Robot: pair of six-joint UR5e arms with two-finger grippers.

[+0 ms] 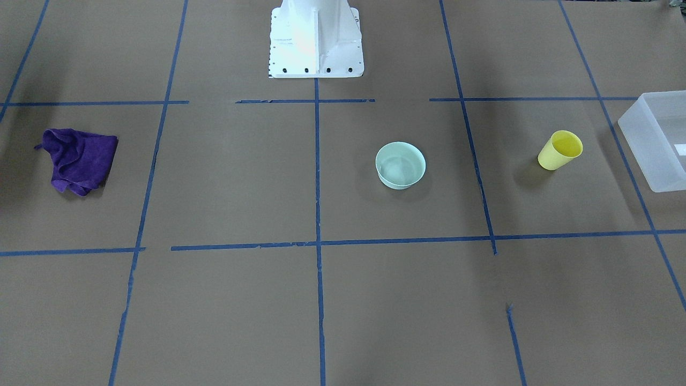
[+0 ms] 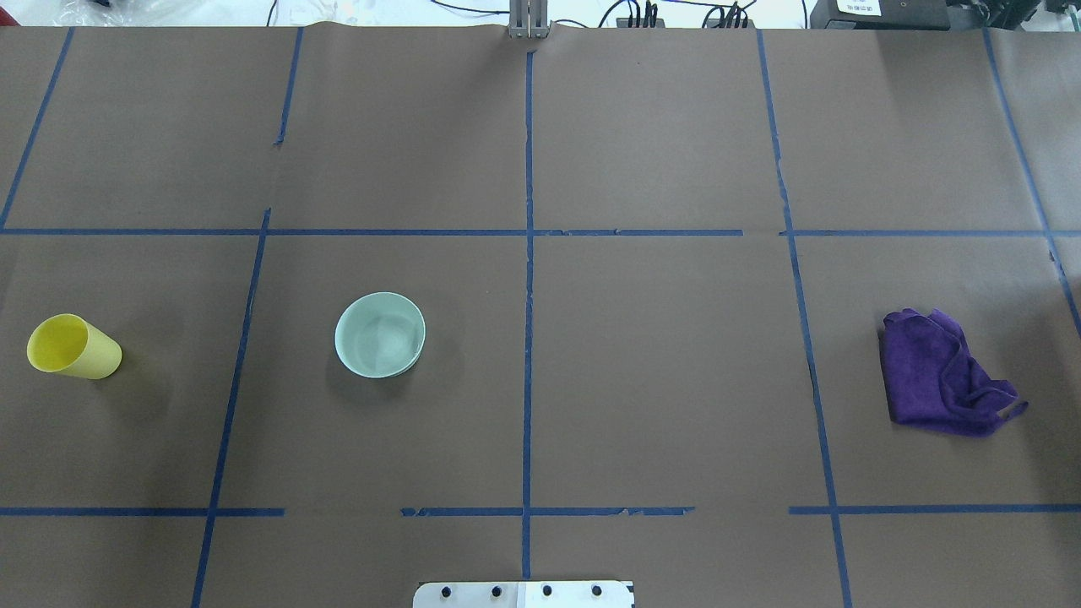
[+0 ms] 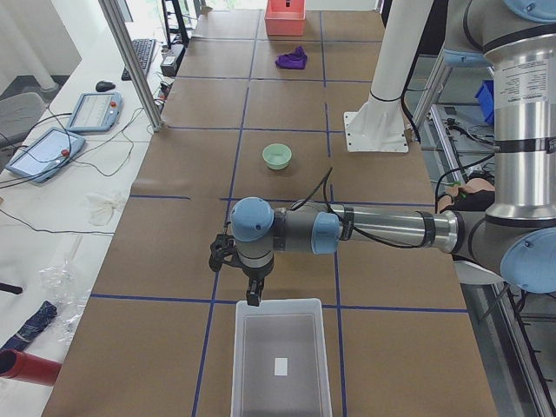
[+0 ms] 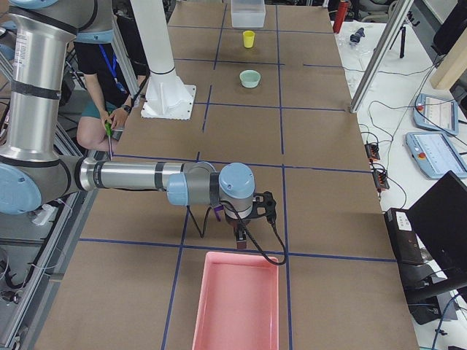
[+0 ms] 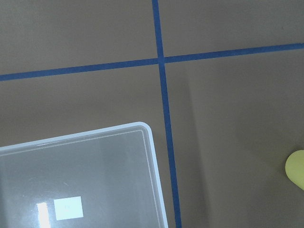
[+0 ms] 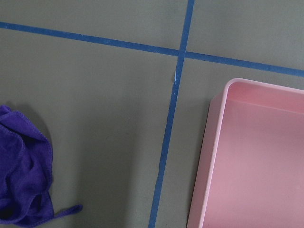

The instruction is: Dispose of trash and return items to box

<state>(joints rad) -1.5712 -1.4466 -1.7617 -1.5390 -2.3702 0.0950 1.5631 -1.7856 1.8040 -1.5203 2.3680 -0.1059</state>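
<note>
Next, I move my left gripper to the yellow cup's rim (image 1: 581, 149) on the side facing the frosted box and close it there.
The yellow cup (image 1: 560, 150) stands upright on the brown table, on my left side (image 2: 72, 347); its base edge shows in the left wrist view (image 5: 297, 168). The frosted box (image 1: 640, 145) lies at the table's left end, empty but for a white label (image 5: 68, 208). My left gripper (image 3: 252, 295) hangs well above the table at the box's near rim (image 3: 236, 365), between box and cup; I cannot tell if it is open or shut. My right gripper (image 4: 239, 240) hangs at the rim of a pink tray (image 4: 201, 306); its state cannot be told either.
A mint bowl (image 1: 400, 165) sits near the table's middle (image 2: 380, 334). A crumpled purple cloth (image 2: 942, 374) lies on my right side, close to the pink tray (image 6: 209, 156). The white robot base (image 1: 315, 40) stands at the table's edge. Blue tape lines cross the table.
</note>
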